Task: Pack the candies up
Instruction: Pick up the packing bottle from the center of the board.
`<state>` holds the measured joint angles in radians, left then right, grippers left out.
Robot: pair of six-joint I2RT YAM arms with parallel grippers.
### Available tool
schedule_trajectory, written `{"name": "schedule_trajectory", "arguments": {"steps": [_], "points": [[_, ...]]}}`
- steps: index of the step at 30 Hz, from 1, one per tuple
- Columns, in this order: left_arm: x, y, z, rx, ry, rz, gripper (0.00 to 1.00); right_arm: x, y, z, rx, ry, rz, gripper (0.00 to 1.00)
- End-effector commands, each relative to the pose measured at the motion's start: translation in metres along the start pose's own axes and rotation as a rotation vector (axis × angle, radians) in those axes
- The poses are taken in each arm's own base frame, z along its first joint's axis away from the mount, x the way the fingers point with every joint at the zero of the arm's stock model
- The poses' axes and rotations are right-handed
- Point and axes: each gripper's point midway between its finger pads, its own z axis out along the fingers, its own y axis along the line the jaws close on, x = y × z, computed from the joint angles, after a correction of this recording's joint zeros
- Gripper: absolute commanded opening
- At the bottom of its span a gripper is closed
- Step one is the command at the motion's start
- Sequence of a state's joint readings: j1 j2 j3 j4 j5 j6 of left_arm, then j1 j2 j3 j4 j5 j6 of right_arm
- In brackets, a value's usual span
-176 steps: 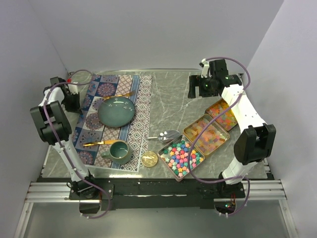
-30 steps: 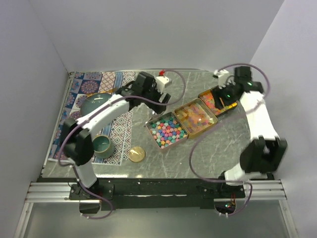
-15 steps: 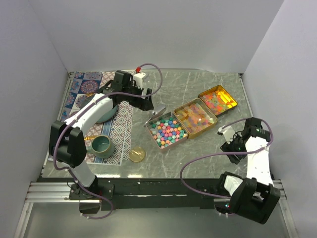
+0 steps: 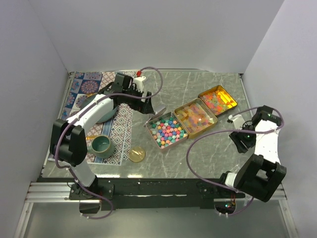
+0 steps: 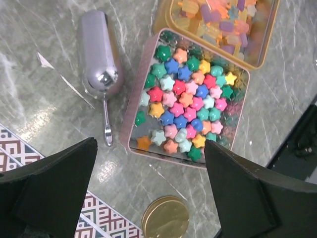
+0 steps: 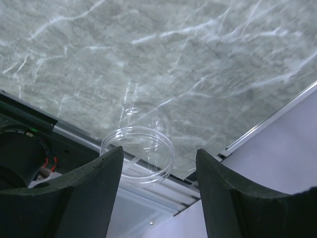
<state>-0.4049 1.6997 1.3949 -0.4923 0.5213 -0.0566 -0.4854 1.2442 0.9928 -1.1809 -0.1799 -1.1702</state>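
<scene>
I should move my left gripper next to the silver scoop beside the star tin and close it on the scoop's bowl [image 4: 155, 116] [image 5: 103, 78], near its thin handle.
The candies fill three open tins. Pastel star candies [image 5: 185, 101] lie in the pink-rimmed tin [image 4: 167, 130], orange-yellow gummy ones [image 4: 196, 115] in the gold tin beside it, and more in the tin [image 4: 217, 99] at the back. My left gripper [image 5: 150, 144] hovers open over the marble, and shows just behind and left of the star tin [image 5: 130, 121] [image 4: 151, 104] in the top view. My right gripper [image 6: 159, 149] stands open at the table's right edge [image 4: 241, 140]. A clear round dish [image 6: 137, 154] stands on the table below its fingers.
A silver scoop [image 5: 99, 54] lies left of the star tin. A gold round lid [image 5: 166, 218] rests on the marble near the patterned mat [image 4: 79, 84]. On the mat stand a green cup [image 4: 100, 145] and a teal plate [image 4: 94, 108]. The metal rail [image 6: 74, 136] borders the table.
Over the last second my right arm swung from the back tin to the table's right edge. My left gripper drew back left of the star tin, uncovering the scoop.
</scene>
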Motion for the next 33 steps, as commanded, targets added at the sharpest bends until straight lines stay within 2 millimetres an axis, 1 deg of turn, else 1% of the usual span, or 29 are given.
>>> {"name": "schedule_trajectory", "arguments": {"steps": [1,4,7,8,11,12,14,15,17,20,22,27,29,31,33], "points": [[0.002,0.001,0.001,0.087,0.022,0.038,0.95,0.025,-0.007,0.010,-0.071,0.111,-0.363,0.66],[0.005,0.007,0.002,0.079,0.040,0.057,0.93,0.029,-0.015,0.018,-0.081,0.116,-0.346,0.63],[0.005,0.011,0.003,0.067,0.045,0.075,0.93,0.031,-0.021,0.027,-0.094,0.113,-0.332,0.62],[0.006,0.013,0.004,0.061,0.050,0.073,0.93,0.034,-0.026,0.029,-0.087,0.122,-0.339,0.61],[0.009,0.016,0.003,0.047,0.059,0.084,0.93,0.044,-0.027,0.036,-0.105,0.146,-0.361,0.59],[0.011,0.017,0.003,0.042,0.064,0.093,0.93,0.049,-0.024,0.039,-0.119,0.164,-0.365,0.57],[0.015,0.021,0.002,0.022,0.075,0.095,0.93,0.052,-0.022,0.044,-0.120,0.169,-0.373,0.53],[0.016,0.022,0.001,0.018,0.078,0.100,0.93,0.053,-0.022,0.045,-0.120,0.172,-0.376,0.46],[0.018,0.023,0.000,0.009,0.077,0.099,0.93,0.053,-0.021,0.048,-0.108,0.167,-0.377,0.39],[0.019,0.024,-0.002,-0.002,0.076,0.105,0.93,0.059,-0.019,0.051,-0.095,0.187,-0.400,0.39],[0.019,0.024,-0.005,-0.007,0.071,0.113,0.93,0.059,-0.022,0.049,-0.075,0.182,-0.398,0.40],[0.022,0.022,-0.009,-0.010,0.064,0.116,0.93,0.042,-0.032,0.025,-0.075,0.113,-0.345,0.46],[0.024,0.021,-0.010,-0.009,0.062,0.114,0.93,0.042,-0.036,0.018,-0.077,0.110,-0.341,0.48],[0.027,0.020,-0.011,-0.007,0.065,0.111,0.93,0.043,-0.036,0.016,-0.083,0.115,-0.346,0.48],[0.028,0.020,-0.011,-0.008,0.065,0.111,0.93,0.045,-0.032,0.013,-0.100,0.113,-0.356,0.49]]}}
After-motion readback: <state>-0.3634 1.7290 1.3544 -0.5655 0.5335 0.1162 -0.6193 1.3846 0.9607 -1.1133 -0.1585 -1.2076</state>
